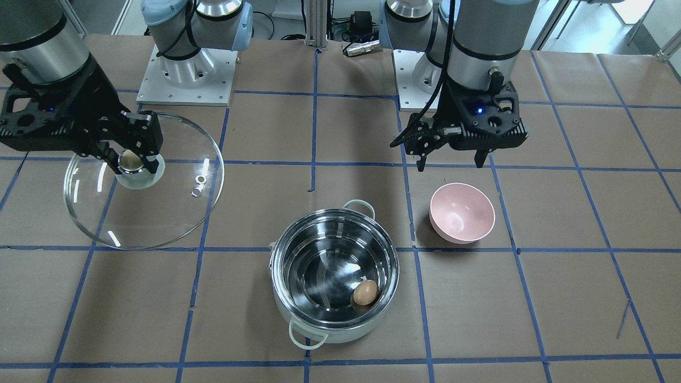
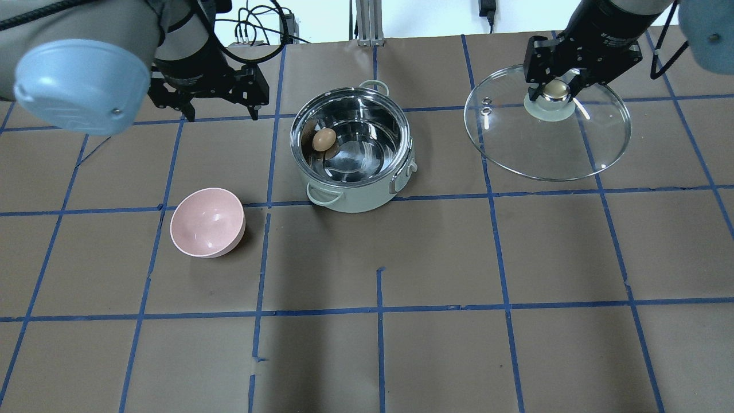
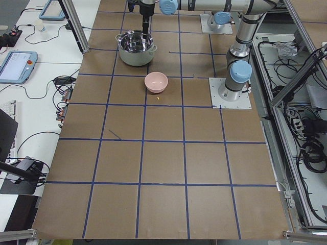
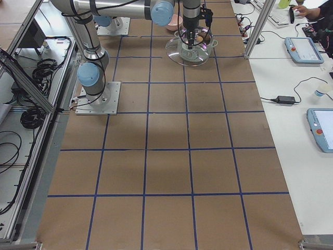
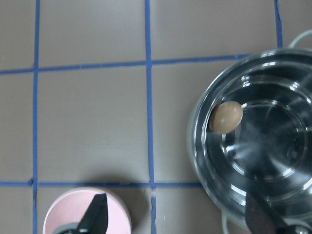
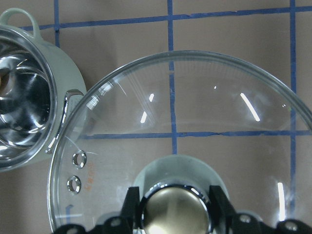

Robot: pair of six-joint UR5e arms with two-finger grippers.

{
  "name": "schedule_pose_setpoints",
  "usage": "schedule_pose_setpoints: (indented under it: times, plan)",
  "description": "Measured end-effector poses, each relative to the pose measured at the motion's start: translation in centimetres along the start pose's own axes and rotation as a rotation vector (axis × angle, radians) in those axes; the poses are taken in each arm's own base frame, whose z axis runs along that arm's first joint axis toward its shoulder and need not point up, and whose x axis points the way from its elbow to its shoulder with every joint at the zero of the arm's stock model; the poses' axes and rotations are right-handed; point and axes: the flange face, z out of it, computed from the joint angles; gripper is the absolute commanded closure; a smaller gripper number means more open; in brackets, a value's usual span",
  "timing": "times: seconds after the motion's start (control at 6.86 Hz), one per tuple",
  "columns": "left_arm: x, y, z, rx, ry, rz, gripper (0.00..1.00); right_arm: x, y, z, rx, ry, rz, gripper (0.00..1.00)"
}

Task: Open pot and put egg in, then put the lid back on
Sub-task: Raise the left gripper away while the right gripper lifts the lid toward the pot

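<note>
My right gripper will let go of the glass lid across the open top of the cream-white pot (image 1: 338, 261), so that it covers the egg.
The cream-white pot (image 2: 355, 201) stands open at mid-table, and it also shows in the front view (image 1: 330, 332). The tan-brown egg (image 2: 324, 139) lies inside it against the wall (image 1: 365, 292), and the left wrist view shows it too (image 5: 226, 117). My right gripper (image 2: 555, 90) is shut on the brassy knob of the glass lid (image 2: 547, 143). It holds the lid off to the pot's right side, slightly tilted (image 1: 159, 213) (image 6: 195, 112). My left gripper (image 2: 221, 117) is open and empty, hovering left of the pot (image 1: 451, 164).
An empty pink bowl (image 2: 207, 222) sits on the table right of the pot, under my left gripper in the front view (image 1: 462, 213). Brown paper with blue tape lines covers the table. The arm bases stand at the robot's side.
</note>
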Motion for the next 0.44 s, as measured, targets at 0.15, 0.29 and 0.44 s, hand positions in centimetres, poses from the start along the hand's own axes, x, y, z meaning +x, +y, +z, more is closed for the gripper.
schedule_pose_setpoints:
  times: [0.15, 0.29, 0.44]
  plan:
    - [-0.8, 1.1, -1.1, -0.024, 0.004, -0.009, 0.00, -5.0, -0.8, 1.2, 0.022, -0.014, 0.025, 0.90]
    - [-1.1, 1.6, -1.4, -0.035, 0.006, -0.014, 0.00, -11.3, -1.8, 3.4, 0.048, -0.037, 0.049, 0.90]
    - [-1.3, 1.8, -1.3, -0.040, 0.008, -0.017, 0.00, -17.0, -2.8, 6.1, 0.069, -0.063, 0.077, 0.90]
